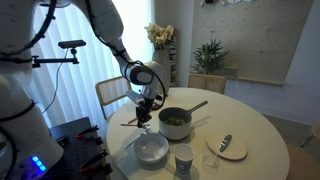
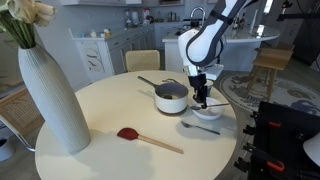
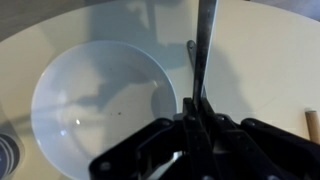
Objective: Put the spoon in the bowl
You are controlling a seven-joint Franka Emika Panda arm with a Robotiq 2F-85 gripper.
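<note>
The robot's gripper needs to release the spoon inside the white bowl [image 1: 147,146] [image 3: 116,87], so that it leans across the bowl's rim towards the edge of the table.
In the wrist view my gripper [image 3: 200,122] is shut on the thin silver handle of the spoon [image 3: 206,45], which runs away from the jaws towards the top edge; its head is out of view. A fork lies on the table just right of the white bowl [image 3: 95,100]. The bowl is empty and lies left of the jaws. In both exterior views the gripper [image 1: 146,112] [image 2: 202,103] hangs low over the table beside the bowl [image 1: 152,149] [image 2: 210,113].
A white pot [image 1: 175,122] [image 2: 170,97] with a long handle stands next to the bowl. A small cup [image 1: 184,158] stands near it, and a plate [image 1: 228,148] further off. A red-headed wooden-handled utensil [image 2: 150,140] lies on the table. A tall white vase [image 2: 50,95] stands at one side.
</note>
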